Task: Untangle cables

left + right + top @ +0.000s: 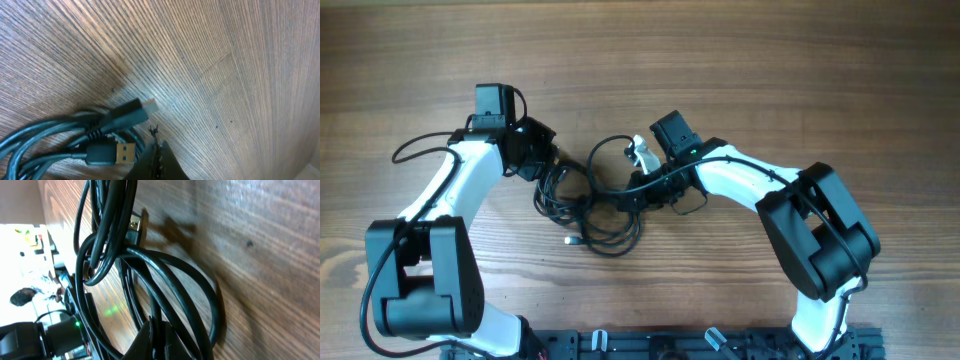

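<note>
My right gripper holds cable away from the crossed loops by the metal plug; it should open and grab cable closer to those loops (150, 286).
The cables (588, 208) lie as a tangle of thin black loops on the wooden table between my two arms. My left gripper (545, 168) rests at the tangle's left edge. In the left wrist view it (159, 150) is shut; only a tiny black wisp shows at its tip. Two plug ends (125, 152) lie just left of its fingers. My right gripper (638, 183) sits at the tangle's right edge. Seen from the right wrist, it (157, 330) is shut on one black strand (155, 311), with several loops (165, 265) and a metal plug (136, 224) ahead.
A small white piece (642, 152) lies beside the right wrist. The arms' own thicker black wires (420, 148) arc along them. A black rail (650, 345) runs along the table's front edge. Bare wood spreads behind both arms.
</note>
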